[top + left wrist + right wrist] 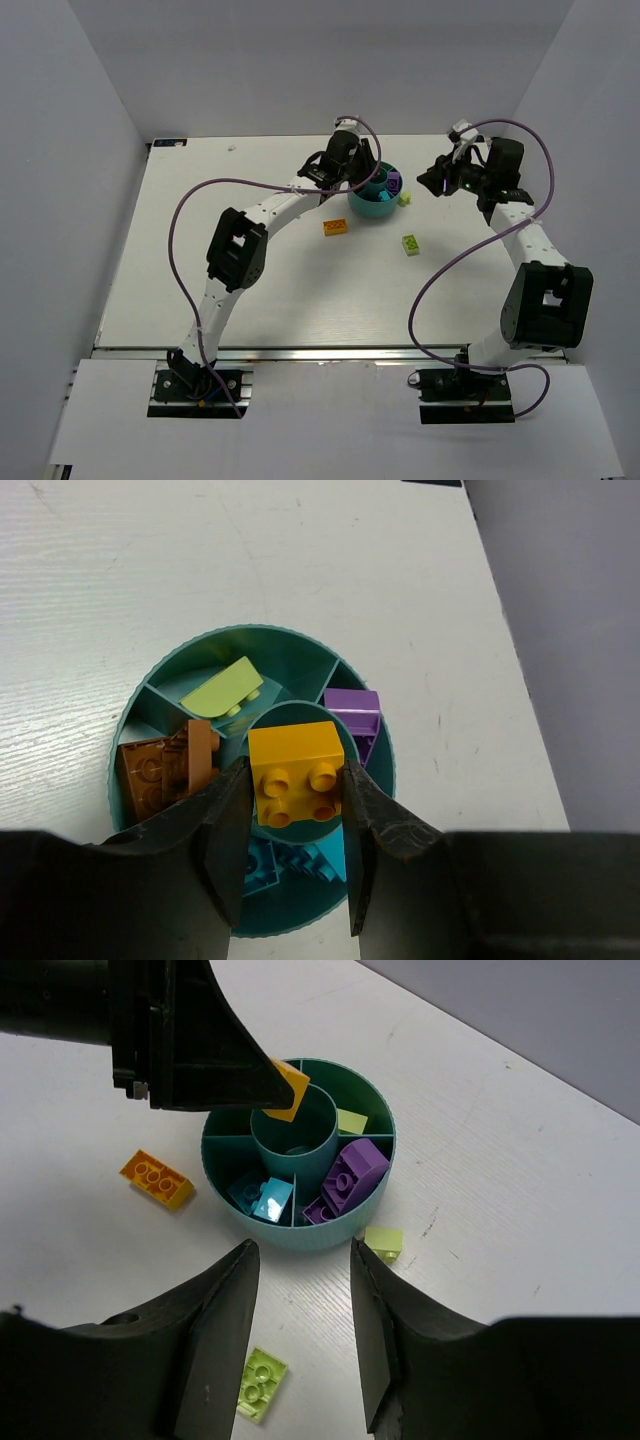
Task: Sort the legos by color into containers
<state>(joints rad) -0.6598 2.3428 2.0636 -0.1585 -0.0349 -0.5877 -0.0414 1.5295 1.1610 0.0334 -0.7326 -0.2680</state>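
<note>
I will let go of the yellow lego with my left gripper inside the central cup of the teal bowl (374,177) (303,772).
The teal bowl (255,632) has wedge compartments round a central cup. My left gripper (297,780) is shut on a yellow lego (295,770), held just above that cup. The wedges hold a lime lego (222,688), a purple one (353,715), brown ones (165,770) and cyan ones (290,865). My right gripper (302,1250) hangs open to the right of the bowl (300,1235), with nothing between its fingers. Loose on the table lie a yellow-orange lego (157,1178), a small lime lego (384,1242) against the bowl's wall, and a flat lime lego (261,1384).
The bowl (372,205) sits at the table's far middle. The yellow-orange brick (336,228) and the flat lime brick (411,243) lie just in front of it. White walls enclose the table on three sides, and purple cables loop over both arms.
</note>
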